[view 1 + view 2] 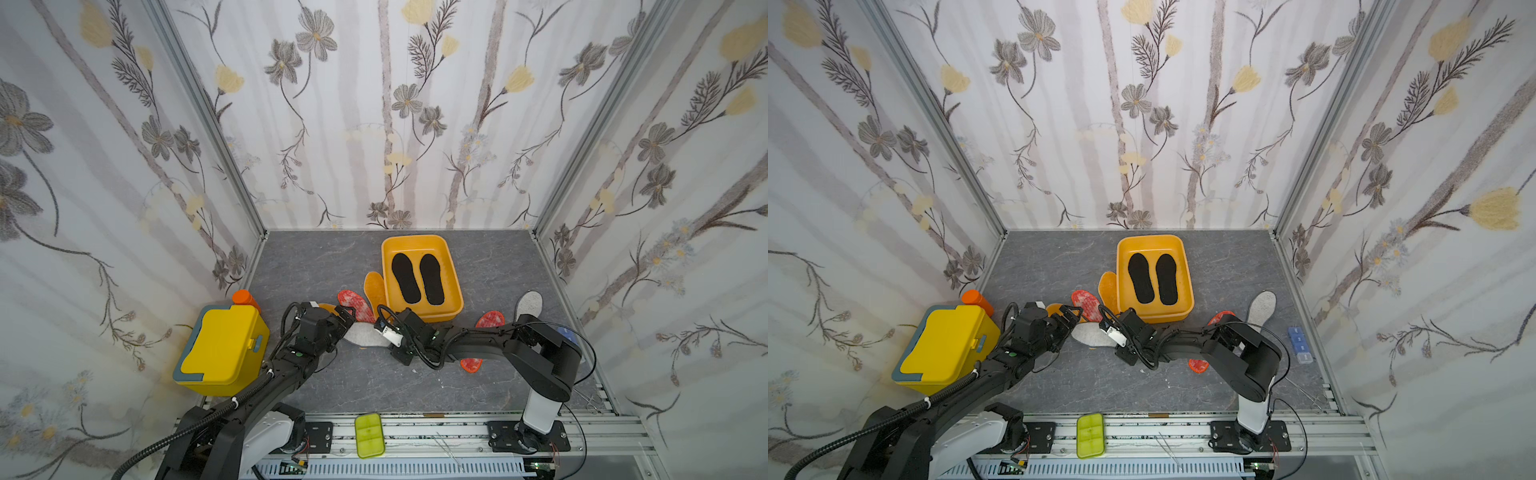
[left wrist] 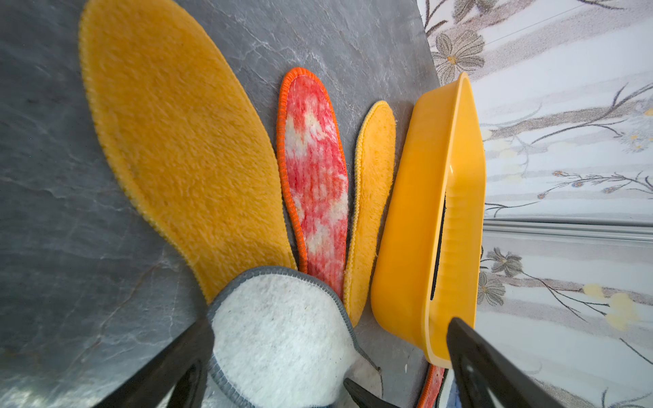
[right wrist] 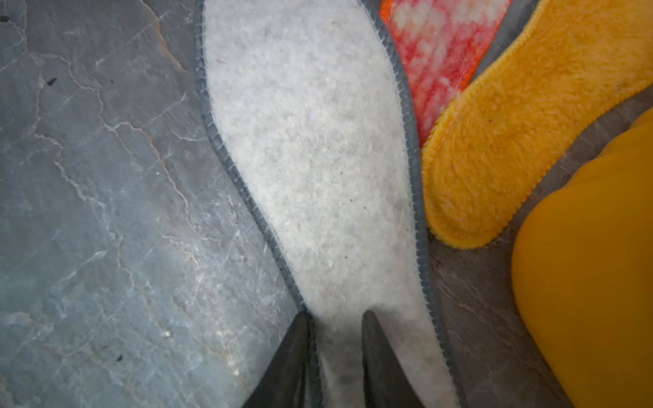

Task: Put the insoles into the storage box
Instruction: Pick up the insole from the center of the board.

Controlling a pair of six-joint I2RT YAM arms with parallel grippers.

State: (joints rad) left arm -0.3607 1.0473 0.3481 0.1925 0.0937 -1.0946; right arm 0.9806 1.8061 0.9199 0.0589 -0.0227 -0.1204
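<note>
Next, my right gripper opens from the grey-white insole's narrow part, far from its rounded end, and pinches the insole's rim nearer that rounded end [image 3: 280, 261] before lifting.
The yellow-orange storage box [image 1: 419, 243] holds two black insoles [image 1: 405, 278]. A grey-white insole [image 1: 361, 336] lies flat in front of the box. My right gripper [image 3: 335, 318] has its jaws drawn close on this insole's stitched rim, with a strip of felt between them. My left gripper [image 2: 328, 335] hangs open over its rounded end, also seen in a top view [image 1: 345, 314]. Beside it lie two orange-yellow insoles [image 2: 176, 141] [image 2: 374, 183] and a red-orange speckled one [image 2: 314, 169]. Another speckled insole [image 1: 490, 320] lies under my right arm. A second grey-white insole [image 1: 530, 303] lies at the right.
A yellow lidded box [image 1: 220, 349] with an orange-capped bottle [image 1: 245, 299] behind it stands at the left. A lime-green tray [image 1: 368, 434] and tweezers [image 1: 449, 453] lie on the front rail. A small blue case [image 1: 1300, 345] sits by the right wall.
</note>
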